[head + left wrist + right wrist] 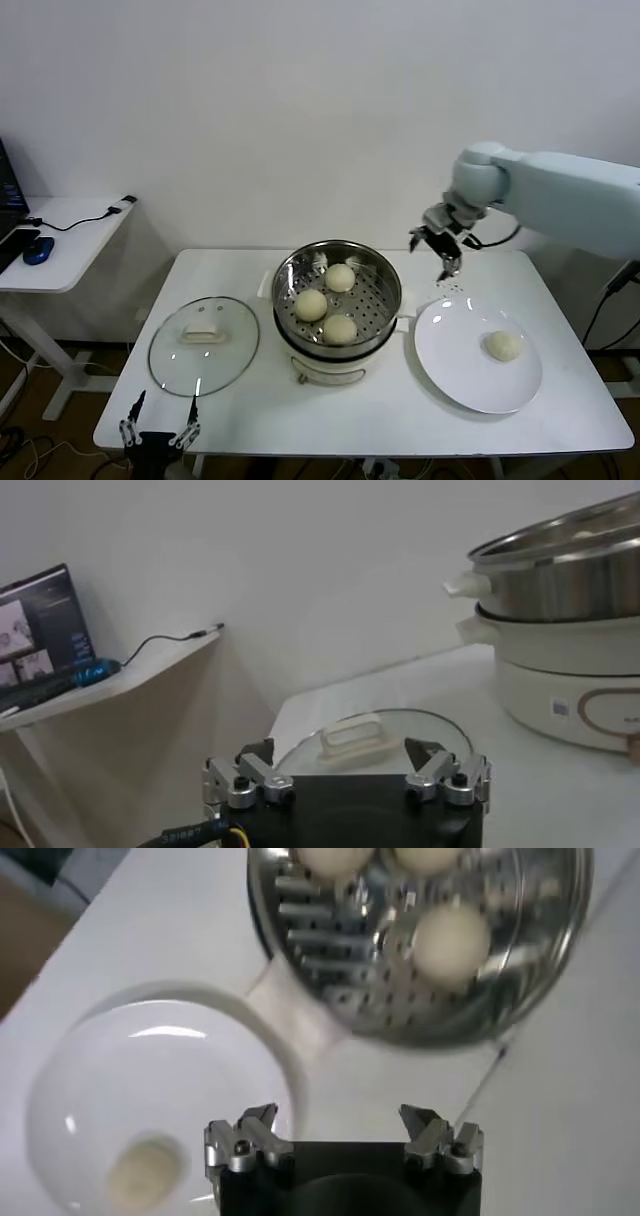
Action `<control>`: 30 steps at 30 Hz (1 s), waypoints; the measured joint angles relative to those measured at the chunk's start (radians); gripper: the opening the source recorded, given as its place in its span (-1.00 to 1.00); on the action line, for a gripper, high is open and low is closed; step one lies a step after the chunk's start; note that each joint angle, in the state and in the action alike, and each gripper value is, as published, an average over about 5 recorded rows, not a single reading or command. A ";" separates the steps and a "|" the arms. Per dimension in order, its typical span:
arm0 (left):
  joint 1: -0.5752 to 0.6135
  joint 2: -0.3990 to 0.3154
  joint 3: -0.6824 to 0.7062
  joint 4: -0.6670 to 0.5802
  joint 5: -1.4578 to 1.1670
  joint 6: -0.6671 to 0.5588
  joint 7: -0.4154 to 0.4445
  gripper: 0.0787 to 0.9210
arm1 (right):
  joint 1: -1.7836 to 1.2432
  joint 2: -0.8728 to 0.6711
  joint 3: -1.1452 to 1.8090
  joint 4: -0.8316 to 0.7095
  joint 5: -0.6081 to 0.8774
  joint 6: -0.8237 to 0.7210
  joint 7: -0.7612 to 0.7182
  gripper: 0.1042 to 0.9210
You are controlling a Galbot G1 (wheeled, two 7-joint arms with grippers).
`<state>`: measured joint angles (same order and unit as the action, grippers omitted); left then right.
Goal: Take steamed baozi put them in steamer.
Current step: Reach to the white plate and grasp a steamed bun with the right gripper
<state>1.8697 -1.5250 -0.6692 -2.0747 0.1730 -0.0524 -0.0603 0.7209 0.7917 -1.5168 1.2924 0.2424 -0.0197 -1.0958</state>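
Observation:
The lone baozi on the white plate is next for my right gripper, which should go to it and then close on the baozi's sides (504,346) (146,1174).
The shiny steamer (383,273) stands mid-table on its white base and holds three cream-white baozi (311,304) on its perforated tray. A fourth baozi (503,345) lies on the white plate (450,350) to the right. My right gripper (440,250) hangs open and empty in the air behind the plate, right of the steamer. Its wrist view shows the steamer (330,943) with baozi (452,943) inside, and the plate (190,1068) with the lone baozi (145,1170). My left gripper (160,425) is parked, open, at the front left table edge.
A round glass lid (172,355) with a white handle lies left of the steamer; it also shows in the left wrist view (420,725). A white side table (70,225) with a cable and a blue mouse (38,250) stands at far left.

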 measured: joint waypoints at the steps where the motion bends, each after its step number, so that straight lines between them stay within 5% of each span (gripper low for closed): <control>1: 0.000 -0.001 0.000 0.000 0.001 0.001 0.000 0.77 | -0.019 -0.021 0.011 -0.005 -0.003 -0.011 -0.002 0.76; 14: -0.007 -0.011 0.001 -0.001 0.020 0.017 0.000 0.77 | -0.406 -0.200 0.321 -0.104 -0.141 -0.076 -0.021 0.76; 30: -0.005 -0.025 0.003 0.007 0.038 0.021 -0.001 0.77 | -0.681 -0.172 0.607 -0.273 -0.319 -0.055 -0.032 0.76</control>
<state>1.8651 -1.5500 -0.6662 -2.0681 0.2113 -0.0309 -0.0615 0.0394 0.6195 -0.9101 1.0197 -0.0770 -0.0749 -1.1273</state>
